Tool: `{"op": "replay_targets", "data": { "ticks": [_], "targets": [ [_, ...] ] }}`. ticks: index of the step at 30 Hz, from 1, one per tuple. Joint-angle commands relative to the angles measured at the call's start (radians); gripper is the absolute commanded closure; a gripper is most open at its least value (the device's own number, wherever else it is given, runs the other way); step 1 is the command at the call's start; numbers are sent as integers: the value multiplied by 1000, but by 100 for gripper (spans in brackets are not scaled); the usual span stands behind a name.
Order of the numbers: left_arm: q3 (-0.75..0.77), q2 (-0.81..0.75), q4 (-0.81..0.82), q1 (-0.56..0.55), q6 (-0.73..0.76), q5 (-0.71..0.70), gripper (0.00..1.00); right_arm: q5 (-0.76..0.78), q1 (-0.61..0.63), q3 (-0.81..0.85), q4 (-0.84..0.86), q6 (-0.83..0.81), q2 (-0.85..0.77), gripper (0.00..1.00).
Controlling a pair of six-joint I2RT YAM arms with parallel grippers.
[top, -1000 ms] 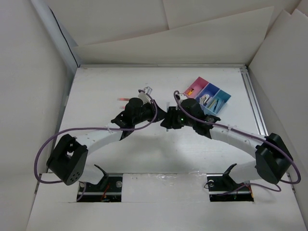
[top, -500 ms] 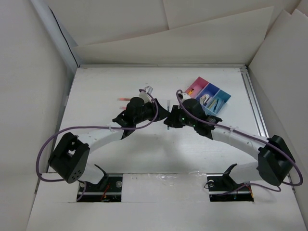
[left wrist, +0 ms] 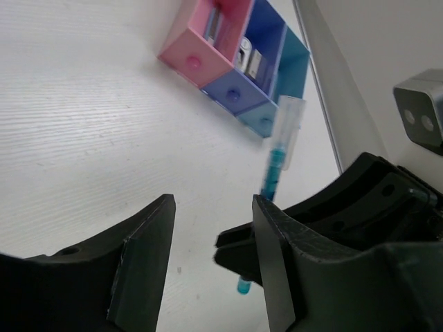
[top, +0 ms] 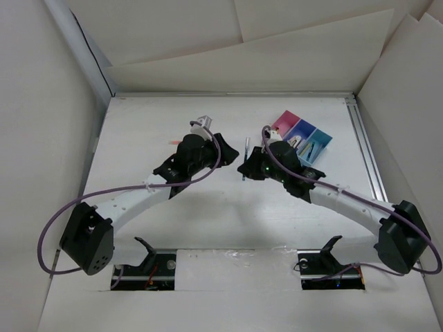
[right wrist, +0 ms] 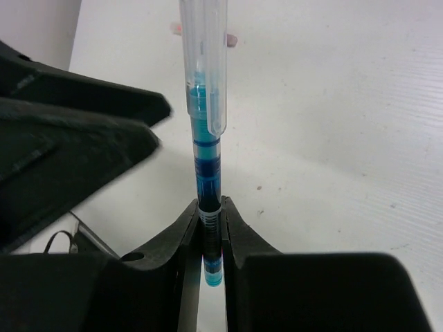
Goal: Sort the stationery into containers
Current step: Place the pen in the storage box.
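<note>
Next, I release the teal pen inside the light blue container (top: pixel 309 149) with my right gripper, beside the slim items there.
My right gripper (top: pixel 244 168) is shut on a teal pen (top: pixel 246 148) with a clear cap. It holds the pen near its front end, roughly level above the table and pointing front to back, as the top view shows (right wrist: pixel 211 207). My left gripper (top: pixel 223 148) is open and empty, just left of the pen. In the left wrist view (left wrist: pixel 213 207) the pen (left wrist: pixel 278 160) stands beyond its jaws. The containers stand at the far right: pink (top: pixel 282 124), purple-blue (top: pixel 299 131), light blue (top: pixel 316 140). They hold a few small items and also show in the left wrist view (left wrist: pixel 208 48).
A pink-orange piece (top: pixel 175 142) lies on the table left of my left arm, partly hidden by it. A metal rail (top: pixel 367 152) runs along the table's right edge. White walls enclose the table at the back and sides.
My left gripper has drawn back and to the left, away from my right gripper. The teal pen now shows between them, held by my right gripper, which has shifted slightly farther back.
</note>
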Motion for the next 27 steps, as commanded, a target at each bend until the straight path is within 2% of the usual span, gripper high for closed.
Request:
{"op": "replay_targets", "data": {
  "ticks": [1,9,17,19,24,27],
  "targets": [
    [41,-50,-83,23,30,-122,54,56,-31,-21,46,27,-57,100],
    [41,-64,-164,58,30,-214,53,93,-177,-41,-18,47,-133,100],
    [142,42,-377,72,10,-416,54,176,-505,-31,-118,87,-155,100],
    [142,51,-377,92,10,-416,56,176,-568,-31,-129,87,-128,100],
    [104,92,-353,228,1,-294,60,86,-726,19,-129,87,-20,100],
    [90,103,-353,268,1,-283,60,36,-760,19,-112,87,17,96]
  ]
}}
